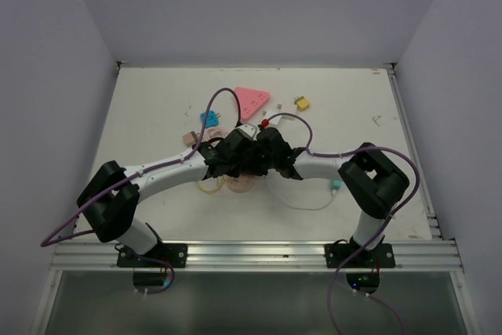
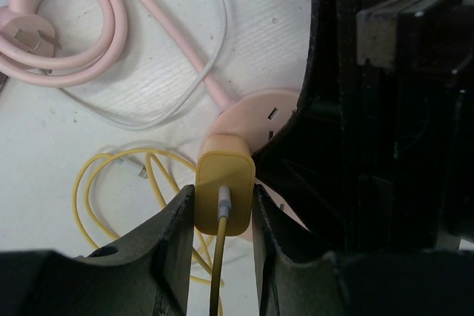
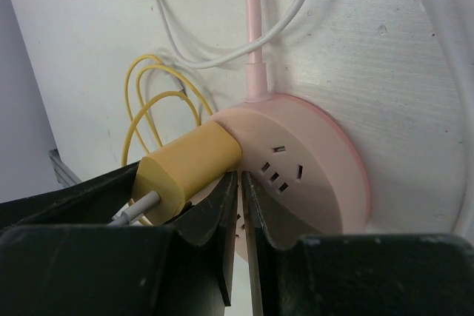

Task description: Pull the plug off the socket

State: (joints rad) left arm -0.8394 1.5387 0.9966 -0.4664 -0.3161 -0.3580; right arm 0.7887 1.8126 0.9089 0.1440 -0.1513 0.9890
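I will use my left gripper to set the yellow plug down and release it on the table (image 1: 190, 165), just in front of the small brown adapter.
The yellow plug (image 2: 224, 186) sits plugged into the top face of the round pink socket (image 2: 255, 112), with its yellow cable running back between my fingers. My left gripper (image 2: 224, 201) is shut on the plug, one finger against each side. In the right wrist view the plug (image 3: 189, 168) sticks out to the left of the socket (image 3: 311, 168). My right gripper (image 3: 242, 183) is shut with nothing between its fingers, and its tips rest on the socket's top face beside the plug. From above, both grippers (image 1: 235, 156) (image 1: 271, 154) meet over the socket (image 1: 243, 184).
The socket's pink cord lies coiled (image 2: 67, 27) beside a white cable (image 2: 185, 101) and loops of yellow cable (image 2: 111, 183). Further back lie a pink triangular power strip (image 1: 252, 100), a blue adapter (image 1: 210, 118) and a yellow adapter (image 1: 301, 103). A raised rail (image 1: 412, 147) edges the table's right side.
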